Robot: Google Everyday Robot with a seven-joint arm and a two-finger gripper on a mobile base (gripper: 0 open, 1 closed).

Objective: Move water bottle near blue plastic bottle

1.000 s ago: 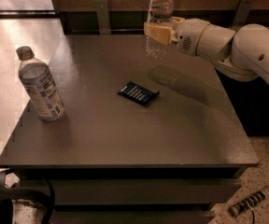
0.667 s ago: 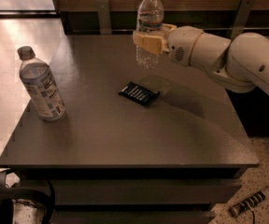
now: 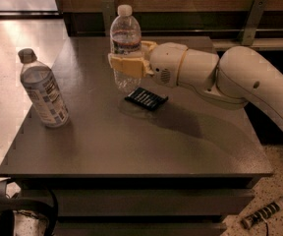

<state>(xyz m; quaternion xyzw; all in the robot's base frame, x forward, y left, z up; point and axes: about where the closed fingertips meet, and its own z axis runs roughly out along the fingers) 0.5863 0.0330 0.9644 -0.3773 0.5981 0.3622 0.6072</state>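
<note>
The water bottle, now held upright above the table, has a place on the grey table (image 3: 93,129) close beside the blue plastic bottle's base, facing my gripper's arm. Next, I set it down there.
The water bottle (image 3: 126,43), clear and ribbed with a white cap, is held upright above the table by my gripper (image 3: 127,63), which is shut around its middle. The bottle hangs above the back middle of the grey table (image 3: 131,141). The blue plastic bottle (image 3: 43,90), with a grey-tan cap and a blue-and-white label, stands leaning a little at the table's left edge, well to the left of the held bottle.
A small black packet (image 3: 146,99) lies on the table just below and right of the held bottle. My white arm (image 3: 230,77) reaches in from the right. A dark wall with metal brackets (image 3: 252,18) runs behind the table.
My gripper has carried the water bottle leftward and toward the front, from the table's back right to above its middle, closer to the blue plastic bottle.
</note>
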